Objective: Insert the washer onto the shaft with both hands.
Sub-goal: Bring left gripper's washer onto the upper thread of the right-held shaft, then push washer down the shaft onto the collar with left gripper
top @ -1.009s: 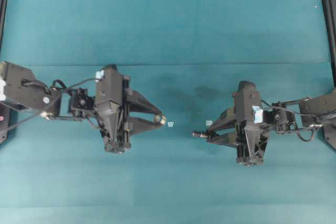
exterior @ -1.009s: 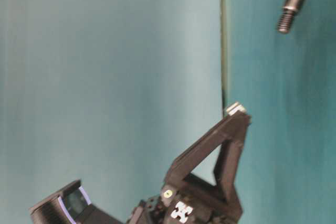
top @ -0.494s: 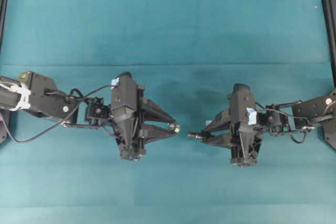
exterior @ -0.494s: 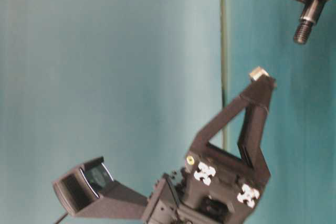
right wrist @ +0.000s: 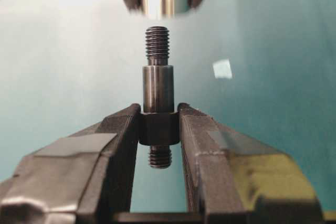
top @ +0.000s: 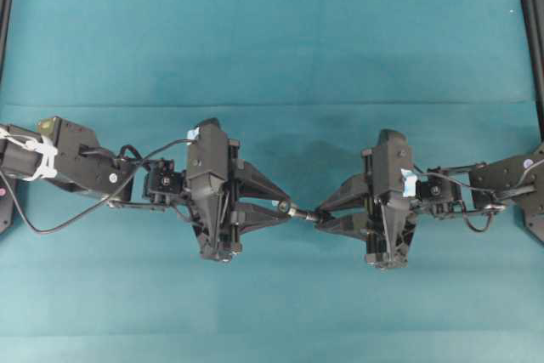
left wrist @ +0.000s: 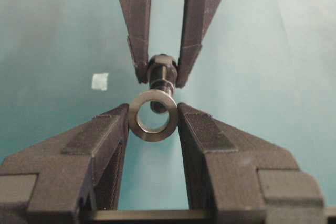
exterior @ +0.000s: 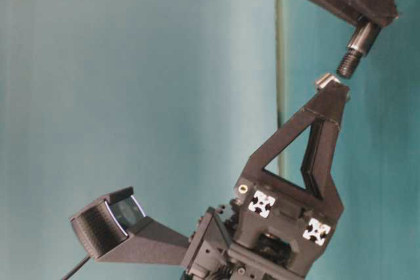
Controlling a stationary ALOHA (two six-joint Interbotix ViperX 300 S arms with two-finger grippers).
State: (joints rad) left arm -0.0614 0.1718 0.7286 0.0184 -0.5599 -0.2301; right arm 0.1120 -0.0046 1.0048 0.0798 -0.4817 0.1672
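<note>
I will release the washer from my left gripper around the shaft, close against the hex collar (top: 303,214) (left wrist: 162,79) that my right gripper holds.
My left gripper (top: 287,207) is shut on the washer (top: 291,207), a silver ring held at its fingertips with the hole facing the other arm. My right gripper (top: 323,213) is shut on the hex collar of the shaft (top: 308,214), threaded end pointing at the washer. In the left wrist view the washer (left wrist: 134,121) sits between my fingertips (left wrist: 153,115), and the shaft (left wrist: 161,74) shows behind the upper part of its hole. In the right wrist view the shaft (right wrist: 157,85) stops a short gap below the blurred washer (right wrist: 157,1). The table-level view shows the washer (exterior: 325,82) just beside the shaft tip (exterior: 346,67), apart.
Both grippers hover above the teal cloth (top: 272,40) mid-table. A pale blue tape bit lies on the cloth, seen in the left wrist view (left wrist: 100,81) and in the right wrist view (right wrist: 222,68). Black frame rails (top: 534,31) stand at the side edges.
Both grippers have moved toward each other at mid-table. The wide gap between washer and shaft tip has shrunk to a sliver. Both grips stay shut.
</note>
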